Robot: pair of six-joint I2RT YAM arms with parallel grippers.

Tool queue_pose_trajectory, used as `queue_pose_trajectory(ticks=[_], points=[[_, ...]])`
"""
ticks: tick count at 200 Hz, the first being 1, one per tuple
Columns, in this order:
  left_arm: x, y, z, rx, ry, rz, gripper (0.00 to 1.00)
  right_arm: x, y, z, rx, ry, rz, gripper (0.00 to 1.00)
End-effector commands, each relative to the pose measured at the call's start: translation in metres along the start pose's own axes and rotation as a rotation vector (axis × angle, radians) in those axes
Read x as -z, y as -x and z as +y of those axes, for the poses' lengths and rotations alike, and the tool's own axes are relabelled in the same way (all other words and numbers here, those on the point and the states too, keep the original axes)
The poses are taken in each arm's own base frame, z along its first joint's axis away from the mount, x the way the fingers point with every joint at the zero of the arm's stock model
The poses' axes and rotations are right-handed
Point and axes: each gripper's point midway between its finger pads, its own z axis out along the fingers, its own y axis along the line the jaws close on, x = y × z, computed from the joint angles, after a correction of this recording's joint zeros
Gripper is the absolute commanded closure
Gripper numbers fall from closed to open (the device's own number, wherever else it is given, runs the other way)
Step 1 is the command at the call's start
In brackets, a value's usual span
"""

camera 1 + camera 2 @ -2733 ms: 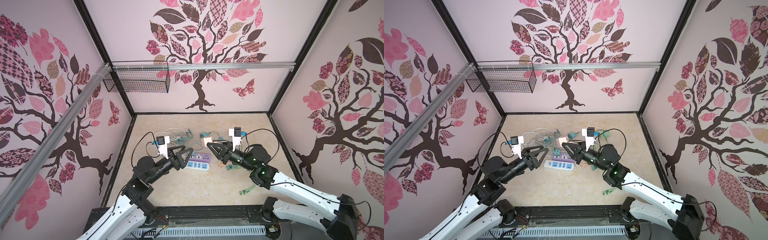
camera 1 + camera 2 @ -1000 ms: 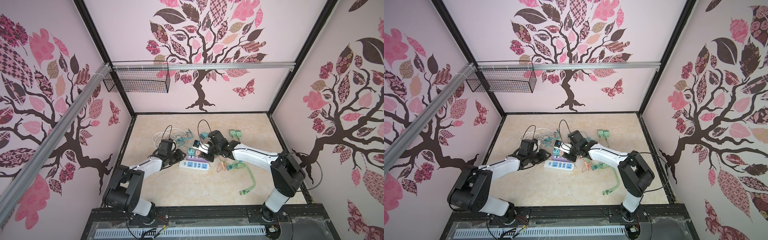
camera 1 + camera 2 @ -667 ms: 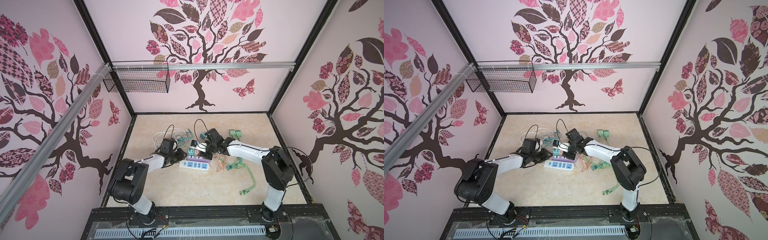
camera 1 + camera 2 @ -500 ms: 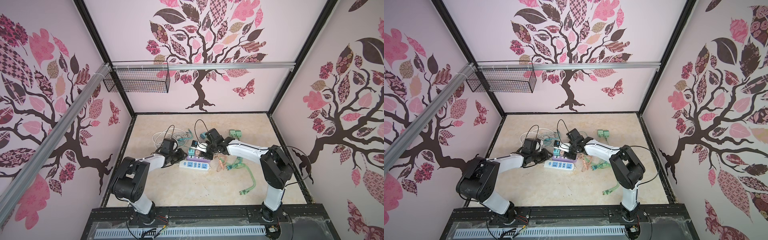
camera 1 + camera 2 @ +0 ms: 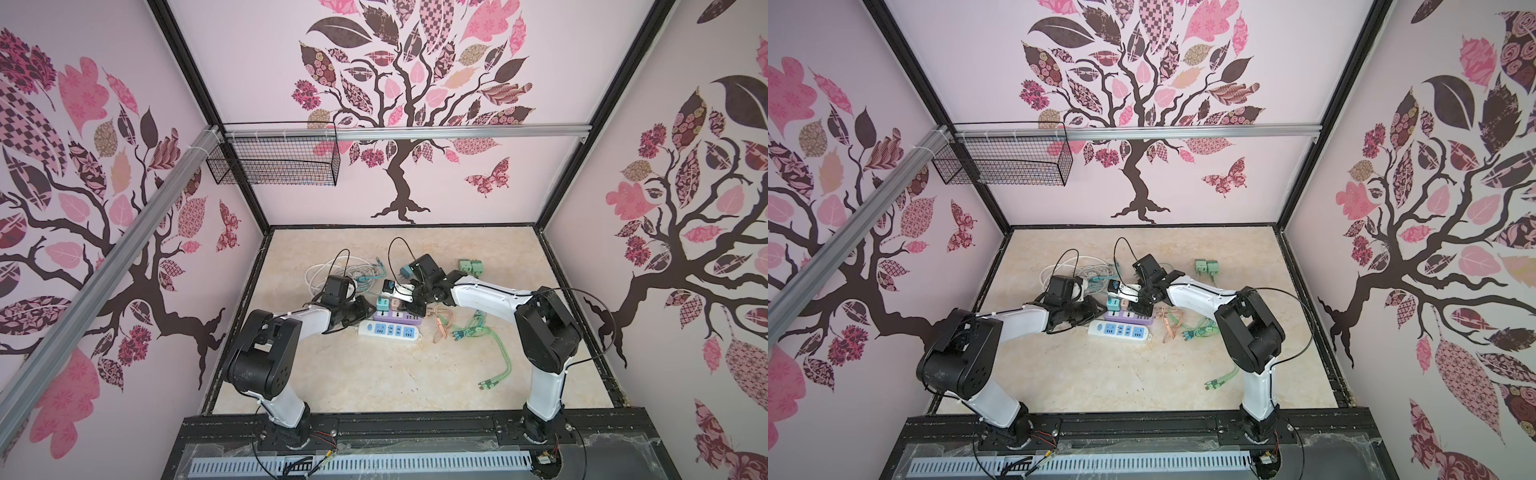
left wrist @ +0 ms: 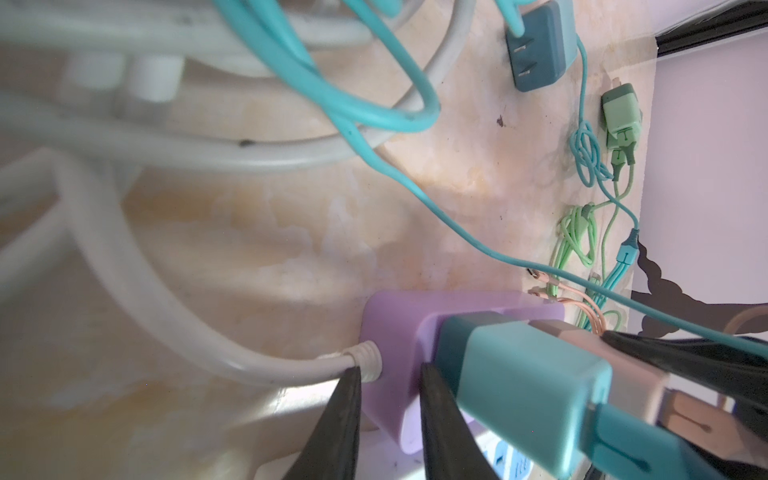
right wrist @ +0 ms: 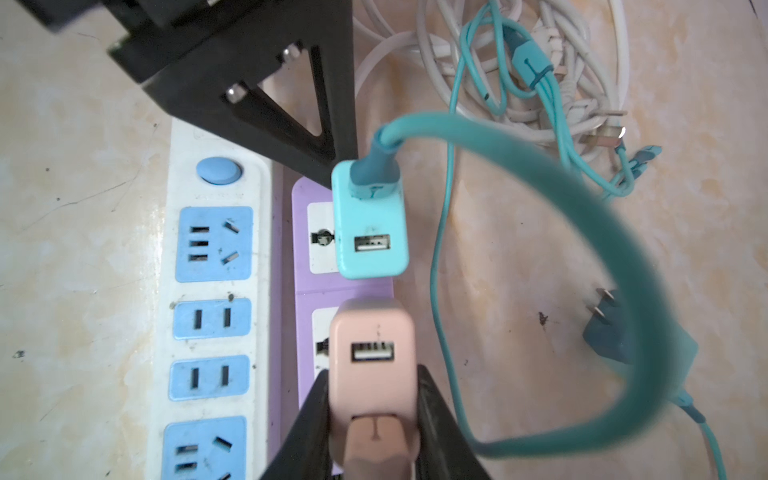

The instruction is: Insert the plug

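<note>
Next, my right gripper lets go of the pink plug in the purple power strip's socket (image 5: 396, 304) (image 7: 372, 376) next to the teal plug.
In the right wrist view my right gripper (image 7: 374, 376) is shut on the pink plug (image 7: 372, 361), which stands upright over the second socket of the purple power strip (image 7: 301, 195). A teal plug (image 7: 370, 224) with a teal cable sits in the socket beside it. My left gripper (image 6: 388, 370) is shut on the cord end of the purple power strip (image 6: 395, 324), one finger against the white cord's collar. In both top views the grippers, left (image 5: 365, 309) and right (image 5: 409, 307), meet over the purple strip (image 5: 399, 318), (image 5: 1133, 319). The plug's prongs are hidden.
A white power strip (image 5: 388, 331) lies against the purple one on the near side. A coil of white cable (image 5: 328, 270) lies behind the left arm. Two green adapters (image 5: 469, 266), green cables (image 5: 490, 336), an orange cable (image 5: 440, 320) and a dark blue adapter (image 7: 611, 328) lie nearby.
Both arms stayed at the strips and shifted only slightly. Over the last second the left jaws narrowed onto the purple strip's end, and the right gripper kept hold of the pink plug.
</note>
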Motion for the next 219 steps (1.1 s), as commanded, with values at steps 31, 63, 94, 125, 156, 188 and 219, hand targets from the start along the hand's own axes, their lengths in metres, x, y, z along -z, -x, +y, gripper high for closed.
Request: queue_pose_trajectory(ticks=[31,63,94,125,156,188,219], points=[[0.0,0.008,0.002,-0.01,0.003,-0.013,0.74,-0.009,-0.009,0.001,0.001,0.029,0.041,0.86],[0.001,0.008,0.002,-0.005,0.0,-0.015,0.76,-0.013,-0.012,0.001,0.003,0.032,0.05,0.86],[0.001,0.007,0.004,0.002,-0.001,-0.01,0.77,-0.018,-0.019,0.003,0.011,0.04,0.07,0.86],[0.002,0.007,0.007,0.01,0.0,-0.013,0.77,-0.025,-0.031,0.005,0.012,0.046,0.106,0.87],[0.005,0.009,0.009,0.019,-0.005,-0.019,0.77,-0.031,-0.041,0.01,0.005,0.067,0.136,0.88],[0.011,0.013,0.009,0.029,-0.017,-0.032,0.78,-0.039,-0.056,0.015,-0.005,0.086,0.188,0.87],[0.025,0.019,0.004,0.038,-0.039,-0.057,0.78,-0.041,-0.066,0.019,-0.007,0.094,0.221,0.87]])
